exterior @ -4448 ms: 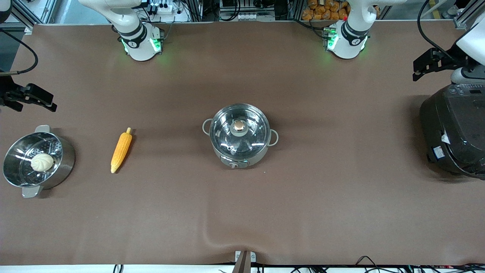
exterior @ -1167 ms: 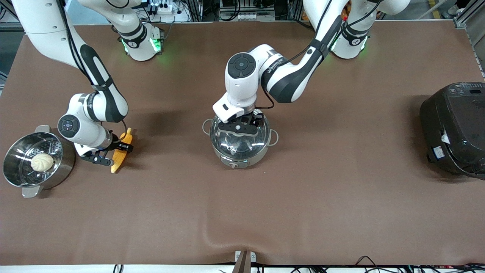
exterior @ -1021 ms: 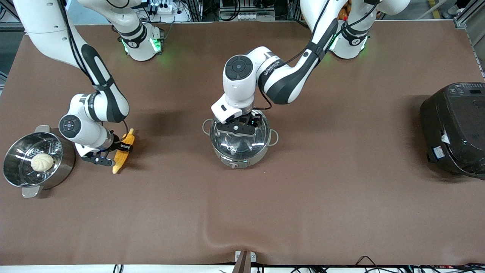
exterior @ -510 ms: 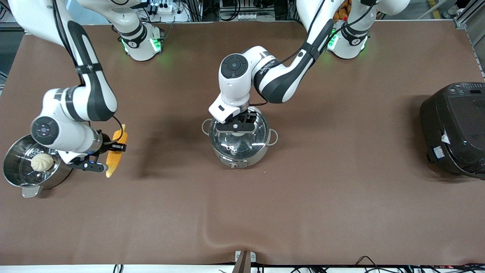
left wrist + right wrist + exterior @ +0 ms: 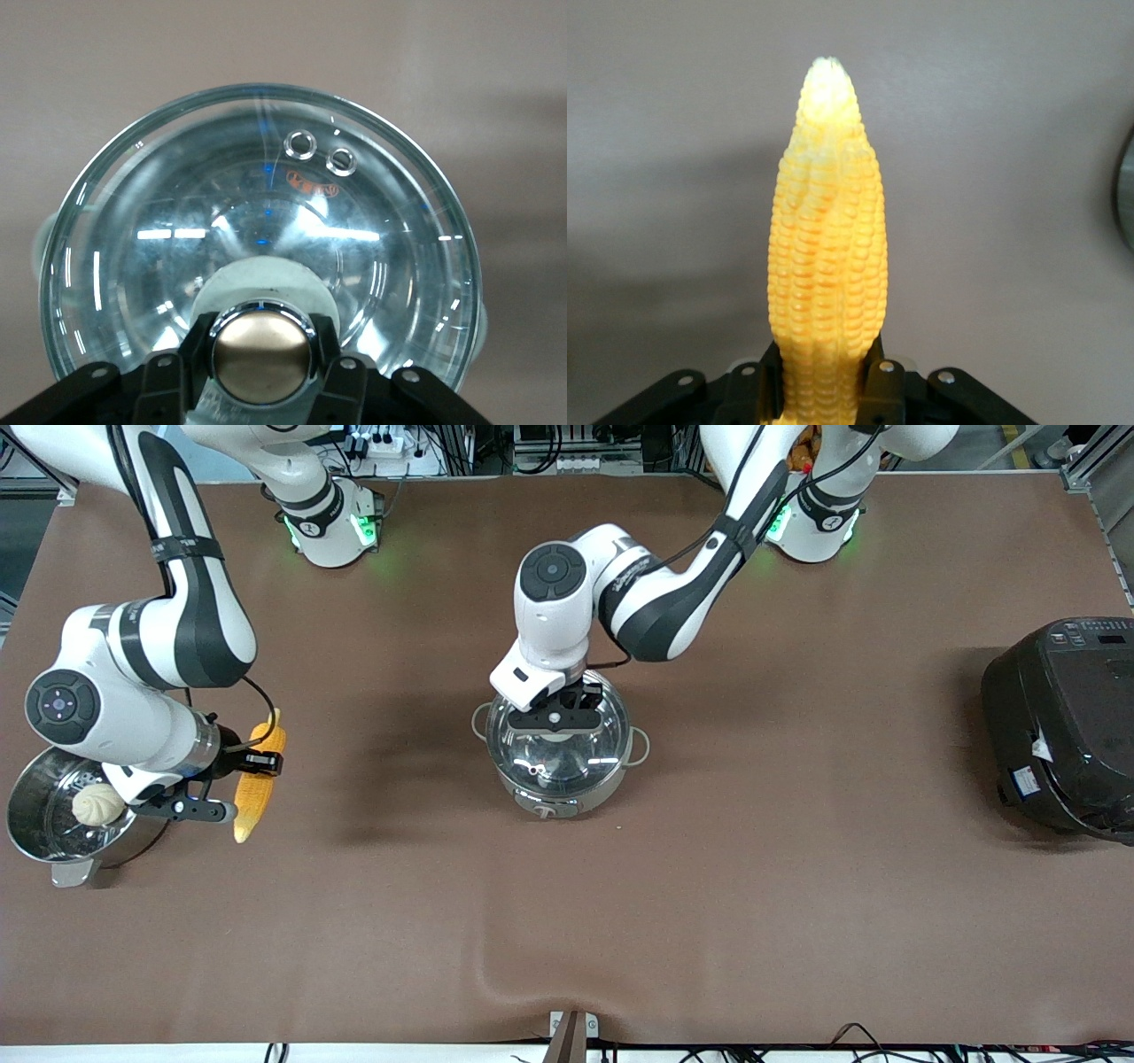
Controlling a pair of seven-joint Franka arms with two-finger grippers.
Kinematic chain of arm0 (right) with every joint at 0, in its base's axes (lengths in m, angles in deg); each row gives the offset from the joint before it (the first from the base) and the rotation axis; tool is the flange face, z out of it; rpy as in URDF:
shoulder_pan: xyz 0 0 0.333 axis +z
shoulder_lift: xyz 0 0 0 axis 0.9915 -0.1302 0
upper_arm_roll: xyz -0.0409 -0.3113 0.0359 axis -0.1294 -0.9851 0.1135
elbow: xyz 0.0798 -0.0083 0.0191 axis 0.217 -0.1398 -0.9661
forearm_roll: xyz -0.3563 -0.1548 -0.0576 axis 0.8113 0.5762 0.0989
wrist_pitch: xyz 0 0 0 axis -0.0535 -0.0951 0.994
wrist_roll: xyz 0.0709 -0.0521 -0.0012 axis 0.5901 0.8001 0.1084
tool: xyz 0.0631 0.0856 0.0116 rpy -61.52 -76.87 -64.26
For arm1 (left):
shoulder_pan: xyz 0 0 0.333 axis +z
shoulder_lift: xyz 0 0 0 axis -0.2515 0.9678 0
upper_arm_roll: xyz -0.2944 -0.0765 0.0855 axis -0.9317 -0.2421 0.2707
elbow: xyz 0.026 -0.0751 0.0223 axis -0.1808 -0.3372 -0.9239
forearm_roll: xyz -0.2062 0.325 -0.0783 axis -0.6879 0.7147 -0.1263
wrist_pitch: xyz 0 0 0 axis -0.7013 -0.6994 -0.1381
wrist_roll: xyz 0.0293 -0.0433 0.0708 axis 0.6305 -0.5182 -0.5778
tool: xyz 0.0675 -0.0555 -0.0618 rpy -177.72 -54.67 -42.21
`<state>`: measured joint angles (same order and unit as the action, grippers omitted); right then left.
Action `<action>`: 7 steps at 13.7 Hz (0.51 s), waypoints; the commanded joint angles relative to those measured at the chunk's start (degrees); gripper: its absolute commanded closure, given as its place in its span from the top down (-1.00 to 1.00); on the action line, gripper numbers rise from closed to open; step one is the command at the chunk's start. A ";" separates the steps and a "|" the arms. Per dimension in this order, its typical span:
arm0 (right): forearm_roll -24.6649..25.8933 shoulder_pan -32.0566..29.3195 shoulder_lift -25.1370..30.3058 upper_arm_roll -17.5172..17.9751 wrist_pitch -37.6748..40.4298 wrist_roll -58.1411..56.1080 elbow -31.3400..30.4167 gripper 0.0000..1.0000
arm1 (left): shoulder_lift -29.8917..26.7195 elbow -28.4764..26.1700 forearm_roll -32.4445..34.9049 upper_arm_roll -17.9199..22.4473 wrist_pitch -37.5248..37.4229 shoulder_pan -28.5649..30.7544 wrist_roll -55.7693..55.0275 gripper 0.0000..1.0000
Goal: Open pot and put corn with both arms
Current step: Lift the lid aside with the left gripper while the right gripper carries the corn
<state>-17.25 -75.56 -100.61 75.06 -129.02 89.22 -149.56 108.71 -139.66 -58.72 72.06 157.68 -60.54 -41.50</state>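
Observation:
Next, my left gripper releases the glass lid on the brown mat (image 5: 779,819) between the steel pot and the black cooker.
The steel pot (image 5: 558,793) stands mid-table with its glass lid (image 5: 558,748) over it. My left gripper (image 5: 556,714) is shut on the lid's tan knob; in the left wrist view the fingers (image 5: 190,350) clasp the knob (image 5: 262,354) over the lid (image 5: 266,204). I cannot tell whether the lid is raised. My right gripper (image 5: 257,764) is shut on the corn (image 5: 251,797) and holds it in the air over the table beside the steamer pot. In the right wrist view the corn (image 5: 826,230) sticks out from the gripper (image 5: 824,381), gripped near its thick end.
A perforated steel steamer pot (image 5: 31,846) holding a white bun (image 5: 97,804) stands at the right arm's end, partly under the right arm. A large black cooker (image 5: 1063,726) stands at the left arm's end. A fold in the brown mat (image 5: 496,974) lies near the front edge.
My right gripper has lifted the corn off the table and carried it a little toward the steamer pot. My left gripper has moved across and down to the lid knob.

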 commanded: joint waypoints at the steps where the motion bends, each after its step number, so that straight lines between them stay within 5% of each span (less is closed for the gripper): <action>1: -0.43 1.56 1.30 2.74 5.15 0.50 3.14 -0.75 | -7.77 -0.93 -1.31 0.04 -6.45 6.57 -0.03 -1.00; 4: -3.74 6.03 1.13 6.61 4.83 9.18 4.55 -0.75 | -8.67 -1.80 -1.66 -0.14 -7.52 16.06 0.75 -1.00; 7: -6.14 14.55 -1.59 6.80 0.53 15.78 8.94 -0.75 | -8.06 -3.56 -1.57 -0.05 -8.76 24.94 7.07 -1.00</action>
<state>-22.29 -65.58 -100.18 82.17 -127.03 101.20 -143.88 100.98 -141.74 -58.93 72.61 149.45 -39.52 -37.33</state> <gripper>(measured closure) 0.661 0.498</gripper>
